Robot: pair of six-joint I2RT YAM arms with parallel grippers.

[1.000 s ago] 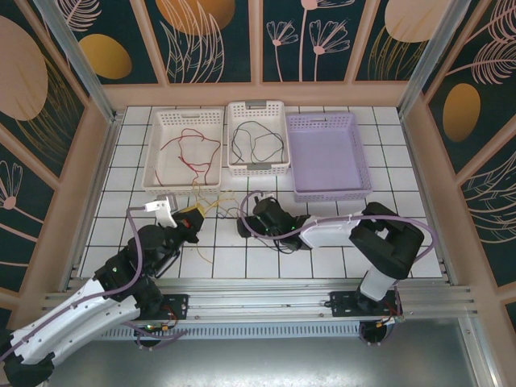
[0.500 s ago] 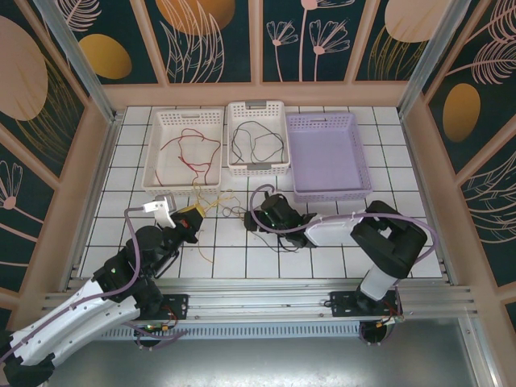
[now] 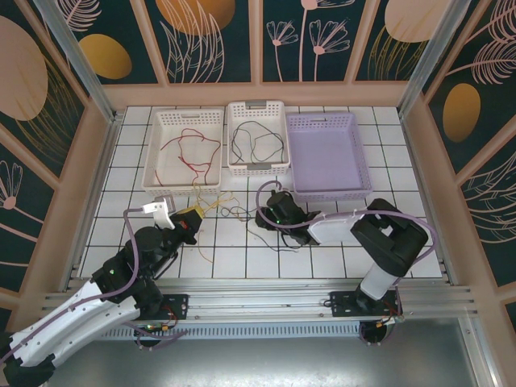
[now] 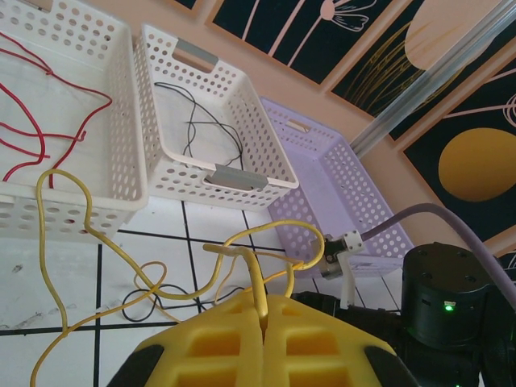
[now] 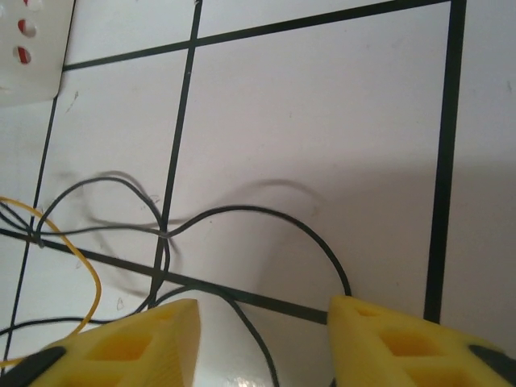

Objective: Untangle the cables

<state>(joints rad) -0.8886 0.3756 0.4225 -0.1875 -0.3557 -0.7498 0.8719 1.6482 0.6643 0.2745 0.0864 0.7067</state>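
My right gripper has one piece of black cable running under its finger, so it should shift and close on both black pieces (image 5: 255, 334) before it pulls them off the yellow cable.
My left gripper (image 4: 262, 310) is shut on a yellow cable (image 4: 56, 234), which loops away over the tiles toward the baskets (image 3: 211, 201). A black cable (image 5: 266, 214) lies in curls on the white tiles. My right gripper (image 5: 262, 334) hangs low over it, open, with one strand running between the yellow fingers (image 5: 137, 343) and another passing under the right one. The yellow cable's edge (image 5: 85, 278) shows at the left. From above, the left gripper (image 3: 192, 219) and right gripper (image 3: 264, 214) sit a couple of tiles apart, with tangled cable between them.
Three baskets stand in a row at the back: a white one (image 3: 158, 153) with a red cable (image 3: 189, 149), a white one (image 3: 278, 137) with a black cable (image 3: 254, 141), and a purple one (image 3: 355, 157). Peach walls close the table in.
The right gripper has moved away from me and to the right, toward the baskets, and its jaws have narrowed over the black cable. The left gripper has kept still with the yellow cable.
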